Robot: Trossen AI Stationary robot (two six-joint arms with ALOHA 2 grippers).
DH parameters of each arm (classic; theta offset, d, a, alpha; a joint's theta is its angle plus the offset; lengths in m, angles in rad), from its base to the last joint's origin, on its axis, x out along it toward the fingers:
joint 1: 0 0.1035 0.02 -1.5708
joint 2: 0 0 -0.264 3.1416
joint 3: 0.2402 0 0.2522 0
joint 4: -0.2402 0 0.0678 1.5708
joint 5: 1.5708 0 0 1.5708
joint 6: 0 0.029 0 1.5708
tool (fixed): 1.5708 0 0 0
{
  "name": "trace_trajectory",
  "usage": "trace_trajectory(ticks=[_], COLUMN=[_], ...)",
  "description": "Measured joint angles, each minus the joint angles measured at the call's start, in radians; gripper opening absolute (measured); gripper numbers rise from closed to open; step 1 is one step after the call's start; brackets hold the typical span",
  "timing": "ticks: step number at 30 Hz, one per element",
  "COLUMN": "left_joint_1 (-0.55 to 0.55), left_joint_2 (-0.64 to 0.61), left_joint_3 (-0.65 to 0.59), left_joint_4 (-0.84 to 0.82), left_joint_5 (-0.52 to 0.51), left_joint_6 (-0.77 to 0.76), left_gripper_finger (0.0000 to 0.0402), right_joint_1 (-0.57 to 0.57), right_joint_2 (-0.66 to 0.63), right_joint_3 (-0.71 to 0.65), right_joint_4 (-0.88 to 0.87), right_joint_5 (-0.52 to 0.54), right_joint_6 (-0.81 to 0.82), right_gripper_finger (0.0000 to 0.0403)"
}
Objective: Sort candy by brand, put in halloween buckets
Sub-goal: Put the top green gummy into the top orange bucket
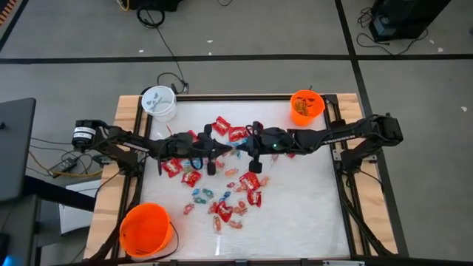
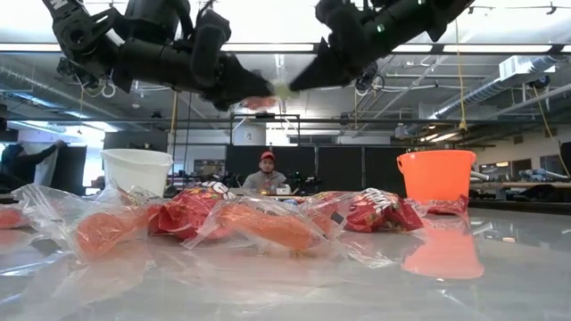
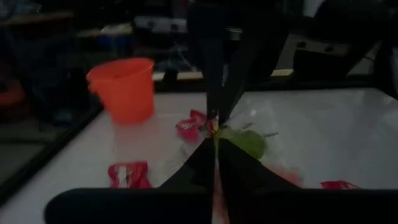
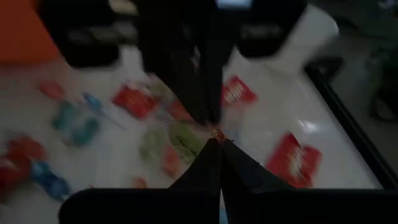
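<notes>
The green sweet, now hanging above the table's middle, will be let go by my right gripper onto the candy inside the small orange bucket (image 1: pixel 302 107).
A green sweet in clear wrap (image 2: pixel 282 89) hangs in the air above the table's middle between both grippers. My left gripper (image 1: pixel 224 151) comes from the left and my right gripper (image 1: pixel 244 150) from the right, both shut, tip to tip. Below them the other candy (image 1: pixel 222 188), red packets, blue pieces and pink clear-wrapped ones, lies scattered on the table. The white bucket (image 1: pixel 159 103) stands at the far left corner, the small orange bucket (image 1: pixel 307 107) at the far right corner, and the larger orange bucket (image 1: pixel 146 229) at the near left corner. My left gripper pinches the clear wrap's edge (image 3: pixel 219 132) between its fingertips, coming level from the table's left and slanting slightly down. The green sweet (image 3: pixel 244 142) hangs beside the tips, lifted clear of the table. My right gripper pinches the same wrap (image 4: pixel 211 135) at its fingertips, slanting down from the table's right. The green part (image 4: pixel 185 142) sits just off the tips, clear of the table.
Red packets (image 2: pixel 375 212) and clear-wrapped pieces (image 2: pixel 259 227) lie close in the low view. The table has a raised black frame (image 1: pixel 126 118). Bare table surface shows on the near right (image 1: pixel 310 207). A person sits in the room far behind the table (image 2: pixel 267 174).
</notes>
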Motion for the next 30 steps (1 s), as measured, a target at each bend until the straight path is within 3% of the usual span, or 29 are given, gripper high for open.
trace_trajectory(ticks=[4,9,14,19,21,25,30], left_joint_1=[-0.001,0.001,0.0,0.0,0.0,0.0,0.0], left_joint_2=[0.0,0.0,0.0,0.0,0.0,0.0,0.0], left_joint_3=[0.0,0.0,0.0,0.0,0.0,0.0,0.0], left_joint_4=[-0.093,-0.139,-0.177,-0.18,-0.18,-0.199,-0.249], left_joint_5=[-0.018,-0.115,-0.129,-0.13,-0.13,-0.131,-0.131], left_joint_6=[-0.052,-0.076,-0.124,-0.169,-0.179,-0.181,-0.181], left_gripper_finger=[0.0077,0.0117,0.0123,0.0124,0.0124,0.0124,0.0124], right_joint_1=[-0.032,-0.094,-0.192,-0.346,-0.42,-0.558,-0.673], right_joint_2=[-0.02,-0.05,-0.073,-0.078,-0.078,-0.078,-0.078], right_joint_3=[0.003,0.05,0.121,0.16,0.158,0.153,0.141], right_joint_4=[-0.128,-0.351,-0.609,-0.806,-0.877,-0.956,-0.975], right_joint_5=[0.07,0.163,0.273,0.459,0.464,0.37,0.346], right_joint_6=[0.004,0.016,0.029,0.089,0.122,0.181,0.192], right_gripper_finger=[0.0005,0.0003,0.0002,0.0002,0.0002,0.0002,0.0002])
